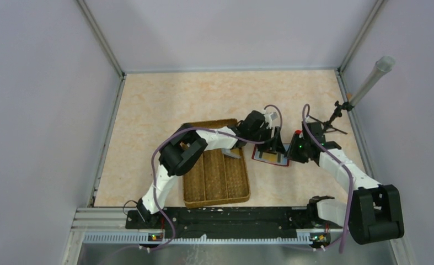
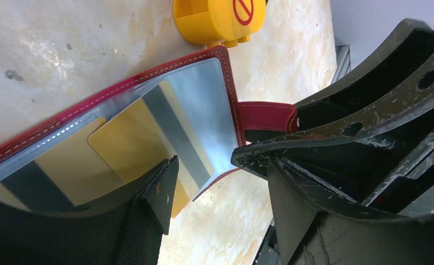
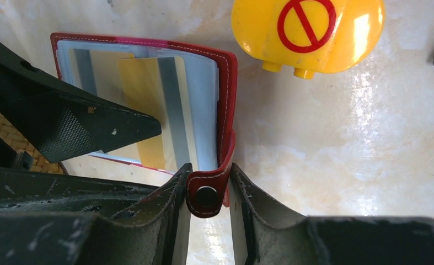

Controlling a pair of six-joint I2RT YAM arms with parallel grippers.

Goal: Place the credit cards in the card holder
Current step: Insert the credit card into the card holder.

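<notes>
The card is slanted and my right gripper is on the bent snap tab. Next, my right gripper takes the holder's edge [image 3: 225, 118] before my left gripper straightens the card.
The dark red card holder [image 1: 269, 158] lies open on the table between my grippers. Two yellow-gold credit cards [image 3: 148, 94] with grey stripes sit in its clear slots, and one sticks out past the near edge. They also show in the left wrist view [image 2: 129, 138]. My right gripper [image 3: 208, 171] is shut on the holder's red snap tab [image 3: 206, 193]. My left gripper [image 2: 220, 182] is open and empty, one fingertip [image 2: 160, 185] over the protruding card. A small grey flat piece, perhaps a card [image 1: 232, 154], lies in the tray.
A brown woven divided tray [image 1: 214, 202] lies left of the holder, under my left arm. A round yellow object with a red no-entry sign [image 3: 308, 30] stands just beyond the holder. A grey tube on a black stand [image 1: 369, 83] is at the far right wall.
</notes>
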